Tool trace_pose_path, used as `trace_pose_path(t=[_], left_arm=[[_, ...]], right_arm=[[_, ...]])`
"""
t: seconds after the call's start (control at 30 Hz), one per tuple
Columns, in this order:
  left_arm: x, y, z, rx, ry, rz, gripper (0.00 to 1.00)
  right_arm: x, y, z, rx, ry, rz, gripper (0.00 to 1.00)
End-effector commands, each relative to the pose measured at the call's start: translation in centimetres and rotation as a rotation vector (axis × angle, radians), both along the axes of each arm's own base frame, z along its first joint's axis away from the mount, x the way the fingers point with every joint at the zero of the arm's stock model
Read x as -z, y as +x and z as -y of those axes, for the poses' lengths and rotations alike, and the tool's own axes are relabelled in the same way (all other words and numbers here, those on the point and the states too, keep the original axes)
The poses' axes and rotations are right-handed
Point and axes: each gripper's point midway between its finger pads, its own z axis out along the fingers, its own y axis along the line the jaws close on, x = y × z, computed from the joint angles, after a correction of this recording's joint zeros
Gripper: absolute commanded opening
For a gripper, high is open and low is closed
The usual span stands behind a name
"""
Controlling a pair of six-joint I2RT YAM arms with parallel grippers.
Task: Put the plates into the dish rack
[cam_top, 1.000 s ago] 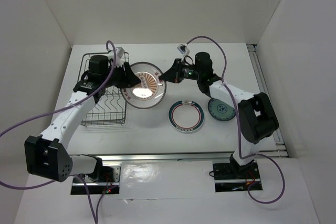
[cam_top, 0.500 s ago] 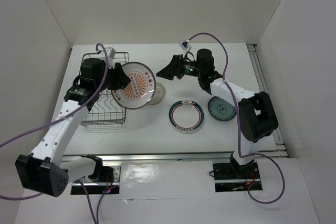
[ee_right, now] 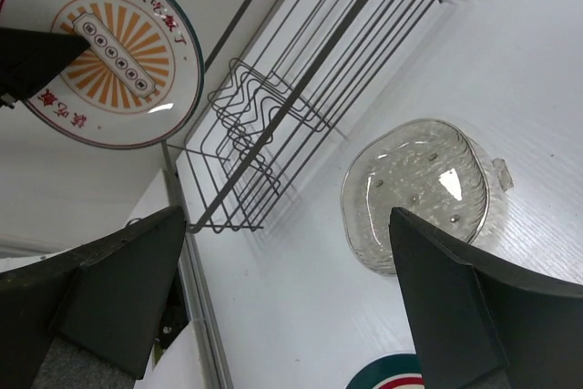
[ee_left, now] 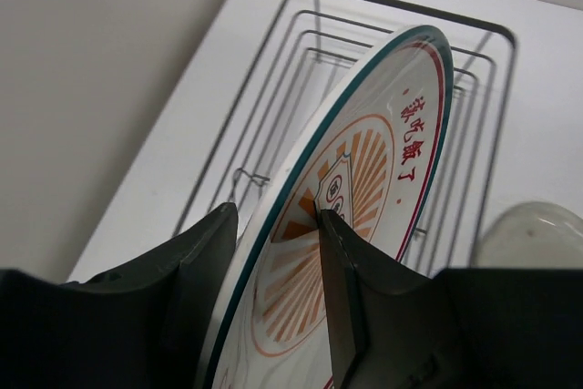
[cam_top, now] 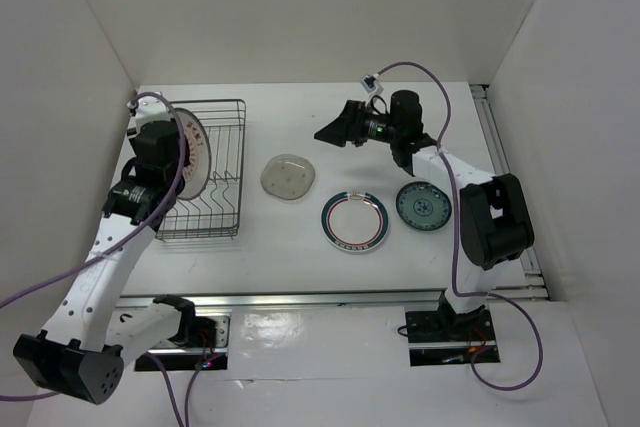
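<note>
The cream plate, now held over the dish rack, will be stood on its edge by my left gripper in the dish rack's side (cam_top: 219,184) that is nearest to the translucent grey plate.
My left gripper (cam_top: 166,153) (ee_left: 275,216) is shut on the rim of the cream plate with the orange sunburst (cam_top: 192,150) (ee_left: 387,129) (ee_right: 102,47). It holds the plate on edge over the left part of the dish rack (cam_top: 238,169) (ee_left: 305,47) (ee_right: 305,88). The translucent grey plate (cam_top: 288,177) (ee_right: 419,193) (ee_left: 533,234) lies flat just right of the rack. Further right lie the white plate with the teal-and-red ring (cam_top: 354,222) and the teal-patterned plate (cam_top: 422,206). My right gripper (cam_top: 335,131) (ee_right: 287,225) hangs open and empty above the table behind the grey plate.
White walls close in the table at the left, back and right. The rack stands close to the left wall, its upright tines (cam_top: 212,202) bare at the near end. A metal rail (cam_top: 505,162) runs along the right edge of the table.
The right gripper opened, let go of the sunburst plate and drew back to the right. The left arm carried that plate left from above the grey plate to over the rack, turning it on edge.
</note>
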Motion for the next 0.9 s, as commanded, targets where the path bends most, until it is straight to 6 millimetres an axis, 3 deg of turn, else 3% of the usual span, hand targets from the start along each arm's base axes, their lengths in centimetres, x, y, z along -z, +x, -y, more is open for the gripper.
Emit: trace_pose_path(t=[0.0, 0.03, 0.23, 0.5, 0.73, 0.87], left_arm=[[-1.5, -0.6, -2.9, -0.167, 0.09, 0.044, 0.0], [-1.2, -0.4, -2.8, -0.166, 0.094, 0.032, 0.0], [2.0, 1.1, -2.2, -0.161, 0.088, -0.048, 0.0], [4.7, 2.7, -0.7, -0.099, 0.06, -0.121, 0.0], [4.4, 2.5, -0.8, -0.104, 0.06, -0.11, 0.0], [3.0, 1.6, -1.5, -0.117, 0.076, -0.063, 0.0]], right_arm=[[-1.5, -1.1, 0.3, -0.025, 0.0, 0.055, 1.0], [-0.8, -1.3, 0.4, -0.025, -0.004, 0.039, 1.0], [-0.9, -1.8, 0.4, -0.03, 0.027, 0.041, 1.0], [-0.7, -2.1, 0.3, -0.04, 0.036, 0.042, 1.0], [-0.7, -2.1, 0.6, -0.039, 0.041, 0.034, 1.0], [-0.1, -2.0, 0.6, -0.04, 0.031, 0.024, 1.0]])
